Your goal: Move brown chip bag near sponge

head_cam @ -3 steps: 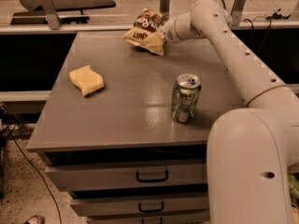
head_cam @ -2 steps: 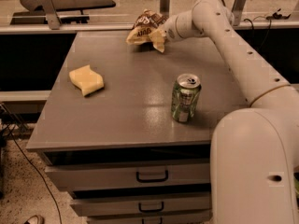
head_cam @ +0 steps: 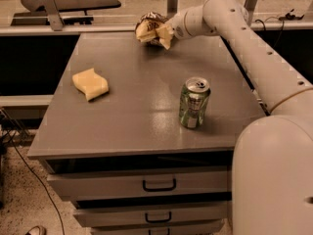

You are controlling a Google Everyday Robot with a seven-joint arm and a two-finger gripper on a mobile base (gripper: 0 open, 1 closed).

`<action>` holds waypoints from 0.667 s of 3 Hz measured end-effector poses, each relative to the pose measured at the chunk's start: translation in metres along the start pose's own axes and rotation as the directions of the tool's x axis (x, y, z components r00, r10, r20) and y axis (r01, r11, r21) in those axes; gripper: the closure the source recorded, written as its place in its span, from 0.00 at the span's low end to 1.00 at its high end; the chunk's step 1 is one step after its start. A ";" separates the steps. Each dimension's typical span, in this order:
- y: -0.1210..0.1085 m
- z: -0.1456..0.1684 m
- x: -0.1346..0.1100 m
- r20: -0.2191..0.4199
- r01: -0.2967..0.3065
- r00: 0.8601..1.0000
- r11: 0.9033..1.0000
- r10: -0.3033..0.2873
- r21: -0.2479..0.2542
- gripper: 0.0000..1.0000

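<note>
Next, my gripper sets the brown chip bag down and releases it on the grey table (head_cam: 113,57), in a spot just behind the sponge.
The brown chip bag (head_cam: 149,27) is crumpled and held off the table near its far edge, its pale yellow end toward me. My gripper (head_cam: 164,32) is shut on the bag at the end of the white arm that reaches in from the right. The sponge (head_cam: 90,83), a pale-yellow wavy block, lies on the left part of the grey table (head_cam: 142,111), well to the left of and nearer me than the bag.
A green soda can (head_cam: 193,103) stands upright on the right part of the table. Drawers with dark handles (head_cam: 159,185) run below the table's front edge. A rail and a dark bench stand behind the table.
The gripper has lifted the bag off the table and carried it a little up and away from me. The sponge and can have not moved.
</note>
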State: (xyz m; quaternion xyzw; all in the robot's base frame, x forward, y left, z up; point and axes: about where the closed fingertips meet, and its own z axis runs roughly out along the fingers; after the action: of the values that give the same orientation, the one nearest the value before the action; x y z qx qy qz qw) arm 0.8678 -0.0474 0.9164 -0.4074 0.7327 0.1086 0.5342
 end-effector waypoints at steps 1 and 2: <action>0.008 -0.018 -0.031 0.035 0.095 0.995 0.996 -0.094 -0.003 1.00; 0.008 -0.017 -0.030 0.035 0.093 0.995 0.996 -0.092 -0.003 1.00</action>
State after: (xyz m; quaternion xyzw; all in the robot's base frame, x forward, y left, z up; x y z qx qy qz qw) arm 0.8527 -0.0376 0.9476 -0.4403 0.7034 0.0927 0.5503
